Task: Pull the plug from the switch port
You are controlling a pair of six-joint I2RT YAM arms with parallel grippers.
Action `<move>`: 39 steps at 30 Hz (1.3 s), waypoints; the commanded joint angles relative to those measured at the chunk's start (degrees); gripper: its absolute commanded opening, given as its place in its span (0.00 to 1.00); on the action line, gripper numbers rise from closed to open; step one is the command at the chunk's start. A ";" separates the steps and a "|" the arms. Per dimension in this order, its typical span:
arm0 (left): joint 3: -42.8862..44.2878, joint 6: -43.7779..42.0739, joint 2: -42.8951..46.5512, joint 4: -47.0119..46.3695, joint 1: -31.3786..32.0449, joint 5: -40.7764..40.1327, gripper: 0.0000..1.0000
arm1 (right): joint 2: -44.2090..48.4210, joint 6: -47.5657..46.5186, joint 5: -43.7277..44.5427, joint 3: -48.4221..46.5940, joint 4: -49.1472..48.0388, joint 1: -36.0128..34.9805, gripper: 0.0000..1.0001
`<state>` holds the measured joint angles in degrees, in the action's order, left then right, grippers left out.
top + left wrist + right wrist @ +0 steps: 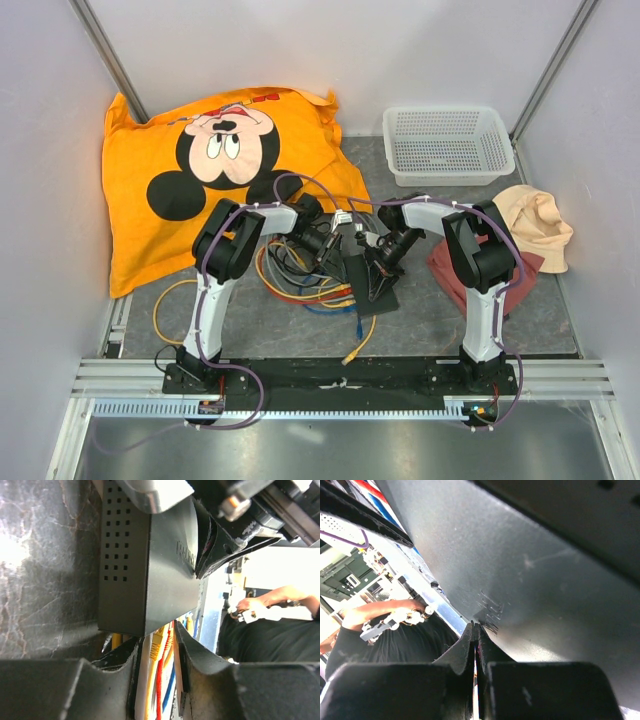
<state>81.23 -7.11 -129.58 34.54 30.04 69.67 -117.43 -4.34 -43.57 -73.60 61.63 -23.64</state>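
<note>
I should close my left gripper on the yellow plug (pixel 156 642) before pulling, because my left gripper's fingers are still apart and don't grip the yellow plug yet.
The switch (pixel 368 283) is a flat black box lying mid-table. In the left wrist view it (pixel 145 570) shows vent holes, and a yellow plug (pixel 158 642) sits in its near edge beside a red cable (pixel 161 680). My left gripper (pixel 156 655) (pixel 332 247) is open, with its fingers on either side of the yellow plug and the cables, just short of the switch's socket edge. My right gripper (pixel 475 628) (pixel 381 272) is shut and empty, its tips pressed down on the switch's top face (pixel 530 570). It also shows in the left wrist view (pixel 220 547).
A tangle of yellow, red and blue cables (pixel 295 278) lies left of the switch, with loose yellow (pixel 350 355) and blue (pixel 358 325) plug ends in front. An orange cushion (pixel 220 160) is at back left, a white mesh basket (pixel 447 143) at back right, and cloths (pixel 540 225) at right.
</note>
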 commanded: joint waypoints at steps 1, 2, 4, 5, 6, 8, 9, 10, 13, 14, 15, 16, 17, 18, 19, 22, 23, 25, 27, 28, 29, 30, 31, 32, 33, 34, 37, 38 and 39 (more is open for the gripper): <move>-2.74 2.10 -1.47 -3.87 -0.42 -3.22 0.30 | -3.77 -5.77 20.11 2.24 -16.63 -0.71 0.00; -2.83 1.67 -1.38 -3.87 -0.42 -3.22 0.29 | -3.86 -5.77 20.11 2.15 -16.63 -0.79 0.00; -3.01 0.97 -0.94 -3.87 -0.34 -4.10 0.30 | -3.95 -5.68 20.19 2.06 -16.63 -0.79 0.00; -3.53 -0.17 -0.50 -3.96 -0.07 -4.45 0.30 | -3.95 -5.68 20.19 2.06 -16.54 -0.71 0.00; -3.88 -0.88 -0.24 -3.96 0.10 -5.06 0.31 | -4.04 -5.68 20.19 1.97 -16.54 -0.71 0.00; -4.94 -1.93 0.55 -3.87 0.63 -5.86 0.33 | -4.04 -5.68 20.19 1.89 -16.54 -0.71 0.00; -5.20 -1.94 0.56 -3.87 0.72 -5.60 0.33 | -4.21 -5.68 20.19 1.88 -16.54 -0.71 0.00; -5.55 -2.03 0.56 -3.96 0.98 -5.51 0.34 | -4.30 -5.68 20.19 1.88 -16.54 -0.79 0.00; -6.17 -2.20 0.56 -4.05 2.21 -5.77 0.35 | -4.65 -5.59 20.11 1.71 -16.54 -0.80 0.00; -6.17 -2.20 0.56 -4.05 2.65 -6.03 0.36 | -4.74 -5.51 20.11 1.71 -16.45 -0.80 0.00; -5.91 -2.03 0.47 -3.96 2.91 -6.99 0.38 | -4.83 -5.51 20.11 1.53 -16.45 -0.88 0.00; -5.65 -1.50 0.38 -4.05 3.00 -7.96 0.41 | -4.92 -5.59 20.11 1.45 -16.36 -0.80 0.00; -5.65 -1.50 0.29 -4.05 3.00 -8.58 0.41 | -5.00 -5.51 20.11 1.27 -16.36 -0.80 0.00; -5.56 -1.50 0.12 -3.96 3.00 -8.32 0.41 | -4.92 -5.51 20.11 1.18 -16.27 -0.80 0.00; -5.56 -1.59 0.03 -3.96 3.00 -8.15 0.36 | -4.92 -5.59 20.11 1.18 -16.27 -0.80 0.00; -5.21 -1.59 -0.41 -3.87 3.00 -7.36 0.25 | -4.92 -5.59 20.19 1.27 -16.27 -0.97 0.00; -5.21 -1.67 -0.50 -3.96 3.00 -7.44 0.25 | -4.83 -5.68 20.11 1.36 -16.36 -0.88 0.00; -5.12 -1.67 -0.67 -3.87 3.00 -7.35 0.25 | -4.83 -5.68 20.19 1.36 -16.36 -1.06 0.00; -5.12 -1.59 -0.67 -3.78 3.09 -7.62 0.27 | -4.92 -5.68 20.19 1.36 -16.45 -0.97 0.00; -5.12 -1.59 -0.76 -3.87 3.01 -7.71 0.26 | -4.92 -5.68 20.19 1.36 -16.28 -0.88 0.00; -5.03 -1.50 -0.76 -3.70 3.00 -7.53 0.22 | -5.00 -5.68 20.19 1.27 -16.36 -0.97 0.00; -5.03 -1.67 -0.68 -3.70 3.09 -7.44 0.16 | -5.01 -5.68 20.19 1.18 -16.27 -0.97 0.00; -5.12 -1.94 -0.50 -3.70 3.01 -7.44 0.03 | -5.09 -5.77 20.11 1.18 -16.36 -0.88 0.00; -5.21 -2.03 -0.41 -3.35 3.00 -7.36 0.02 | -5.09 -5.68 20.11 1.18 -16.27 -0.88 0.00; -5.38 -2.29 -0.32 -3.08 3.00 -7.18 0.02 | -5.09 -5.77 20.11 1.09 -16.27 -0.88 0.00; -5.38 -2.99 -0.24 -2.38 3.00 -7.00 0.02 | -5.09 -5.77 20.11 1.18 -16.27 -0.97 0.00; -4.86 -5.88 -0.24 1.22 2.74 -6.65 0.02 | -4.83 -5.68 20.11 1.36 -16.27 -0.97 0.00; -4.68 -6.85 -0.32 2.18 2.65 -6.48 0.02 | -4.74 -5.68 20.11 1.44 -16.36 -0.97 0.00; -4.16 -7.56 -0.58 4.02 2.30 -6.39 0.02 | -4.83 -5.77 20.11 1.53 -16.27 -0.97 0.00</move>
<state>77.82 -7.68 -127.50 30.65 31.42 69.38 -117.60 -4.49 -43.55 -73.71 61.82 -23.79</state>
